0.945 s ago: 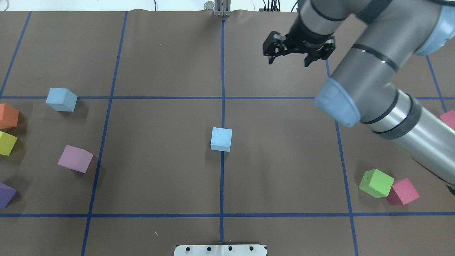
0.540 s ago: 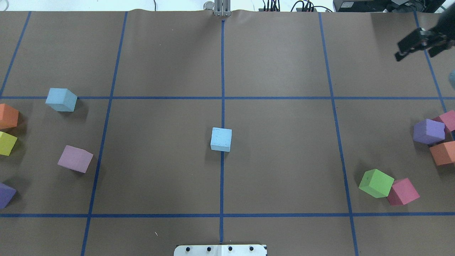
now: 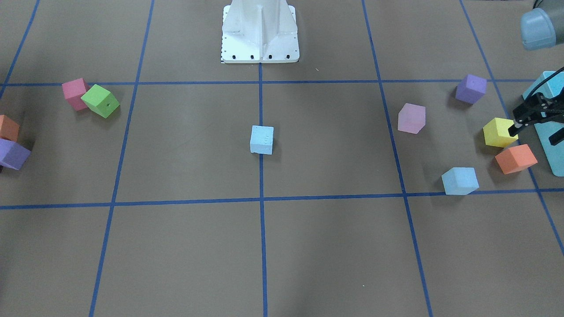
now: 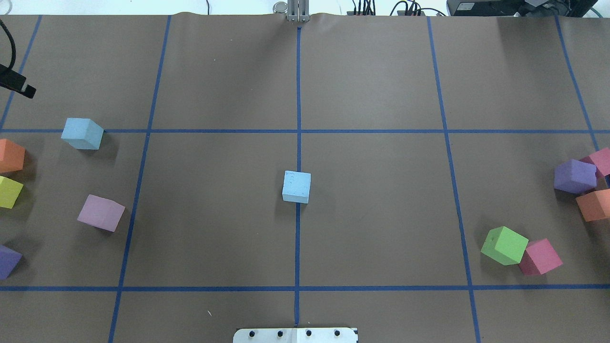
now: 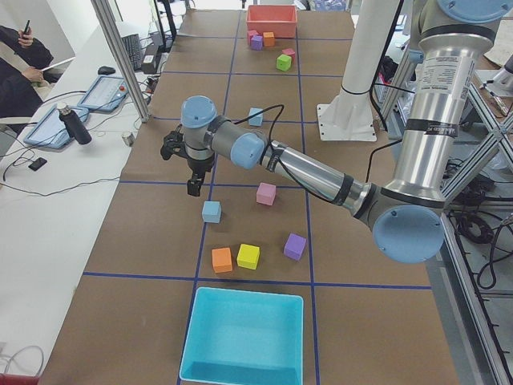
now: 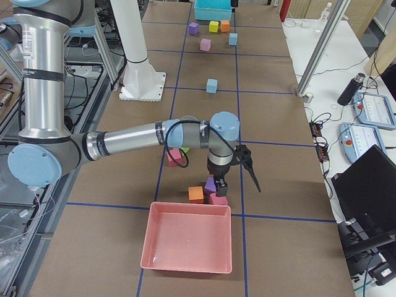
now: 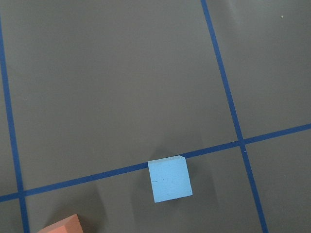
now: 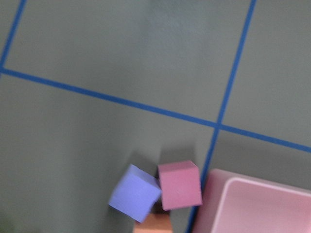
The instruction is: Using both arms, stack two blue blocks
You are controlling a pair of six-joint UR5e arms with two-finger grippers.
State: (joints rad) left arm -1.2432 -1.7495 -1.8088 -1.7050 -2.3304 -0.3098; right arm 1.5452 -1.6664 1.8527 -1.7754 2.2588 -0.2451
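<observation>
The blue block beside the orange cube is next for my left gripper, which should go there and close on opposite sides of the block (image 3: pixel 460 181) (image 7: pixel 170 179).
One pale blue block (image 4: pixel 296 186) sits at the table's centre on the middle tape line, also in the front view (image 3: pixel 261 139). The other blue block (image 4: pixel 82 134) sits at the robot's left, also in the front view (image 3: pixel 459 181) and low in the left wrist view (image 7: pixel 169 178). My left gripper (image 3: pixel 534 135) hangs open and empty above the table, near that left block but not over it. Only one of its fingertips (image 4: pixel 19 85) shows in the overhead view. My right gripper (image 6: pixel 238 185) hovers over the cube cluster at the right end. It is open.
Orange (image 4: pixel 9 156), yellow (image 4: pixel 8 192), lilac (image 4: pixel 101 213) and purple (image 4: pixel 7 261) cubes lie near the left block. Green (image 4: pixel 504 245), pink (image 4: pixel 540 257), purple (image 4: pixel 574 176) and orange (image 4: pixel 593 205) cubes lie at the right. A turquoise box (image 5: pixel 240 337) and a pink tray (image 6: pixel 185 244) stand at the table ends.
My right arm has swung from the far middle-right out of the overhead view at the right edge. A fingertip of my left gripper has come in at the left edge.
</observation>
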